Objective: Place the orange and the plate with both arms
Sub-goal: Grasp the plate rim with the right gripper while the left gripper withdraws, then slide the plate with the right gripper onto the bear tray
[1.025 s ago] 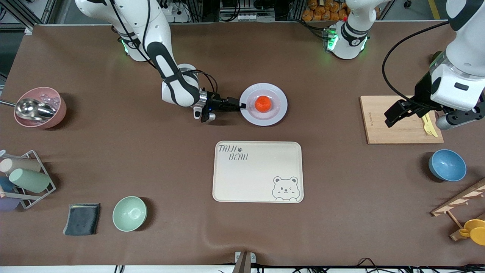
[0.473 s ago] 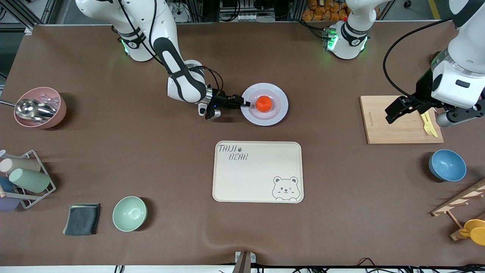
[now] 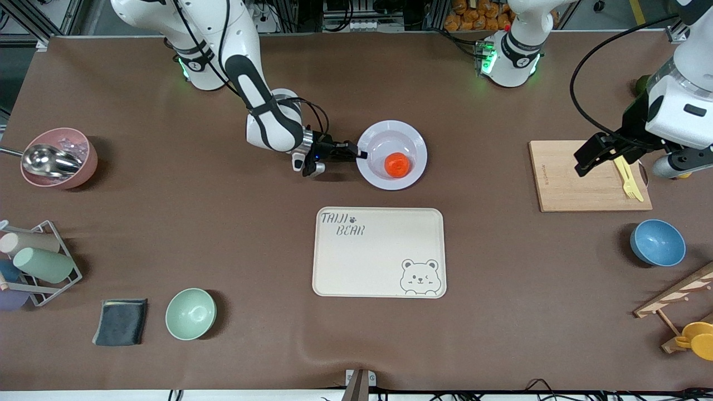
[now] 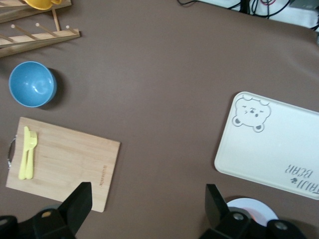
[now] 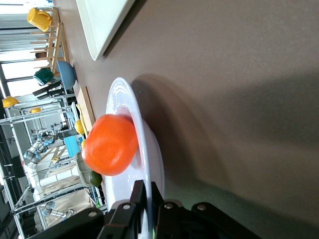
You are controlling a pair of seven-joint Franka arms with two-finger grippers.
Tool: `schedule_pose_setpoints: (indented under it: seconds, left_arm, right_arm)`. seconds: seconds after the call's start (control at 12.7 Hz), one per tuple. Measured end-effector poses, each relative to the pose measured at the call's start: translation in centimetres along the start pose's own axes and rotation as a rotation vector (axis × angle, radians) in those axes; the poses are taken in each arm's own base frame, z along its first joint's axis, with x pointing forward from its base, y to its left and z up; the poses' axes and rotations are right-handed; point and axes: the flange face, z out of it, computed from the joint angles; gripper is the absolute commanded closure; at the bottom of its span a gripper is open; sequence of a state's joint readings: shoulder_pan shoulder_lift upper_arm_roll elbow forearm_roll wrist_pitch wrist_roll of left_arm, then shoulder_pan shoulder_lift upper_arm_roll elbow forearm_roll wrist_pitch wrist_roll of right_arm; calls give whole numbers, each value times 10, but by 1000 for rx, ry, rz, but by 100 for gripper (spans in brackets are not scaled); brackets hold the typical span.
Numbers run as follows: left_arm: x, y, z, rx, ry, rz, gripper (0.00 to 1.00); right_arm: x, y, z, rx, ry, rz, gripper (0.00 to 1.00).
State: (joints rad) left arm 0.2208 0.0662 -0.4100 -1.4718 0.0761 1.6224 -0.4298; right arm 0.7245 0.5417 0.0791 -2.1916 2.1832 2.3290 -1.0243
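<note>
The robot's right gripper should set the plate with the orange down on the middle of the cream bear tray [image 3: 378, 249].
The pale lavender-white plate [image 3: 373, 142] is tilted and lifted off the brown table, over the spot just beyond the cream tray's robot-side edge. The orange [image 3: 397, 164] lies in it, rolled to the lower side nearest the tray. My right gripper [image 3: 359, 155] is shut on the plate's rim at the right arm's end. In the right wrist view the rim [image 5: 149, 164] runs between the fingers [image 5: 135, 196] with the orange [image 5: 110, 144] above. My left gripper [image 3: 599, 150] is open and empty, up over the wooden board; the left wrist view shows its gripper [image 4: 147, 209] wide apart.
The cream bear tray [image 3: 379, 252] lies nearer the camera than the plate. A wooden board [image 3: 568, 178] with a yellow fork [image 3: 628, 181] lies under the left gripper, a blue bowl [image 3: 657, 243] nearer. Green bowl [image 3: 190, 313], grey cloth [image 3: 120, 321], pink bowl [image 3: 58, 157] and cup rack [image 3: 36, 262] are at the right arm's end.
The right gripper has closed on the plate's rim and tilted the plate; the orange rolled from the middle toward the tray side. The left gripper rose slightly over the board.
</note>
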Motion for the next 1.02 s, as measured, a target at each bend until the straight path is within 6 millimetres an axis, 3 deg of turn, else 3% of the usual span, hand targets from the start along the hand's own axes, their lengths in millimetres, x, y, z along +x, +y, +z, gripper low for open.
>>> schedule_pose_setpoints:
  seconds: [0.32,0.63,1.02]
  left_arm:
    - [7,-35,-5,-33,-23,77,0]
    - [4,-30,-4,-31,-34,97,0]
    - [0,-21,-3,-32,-37,114,0]
  right_arm:
    - [12,-37,3,58,15,35,100]
    - [24,-76,-8,108,45,77,100]
    - [107,-105,-42,119,237,114,100]
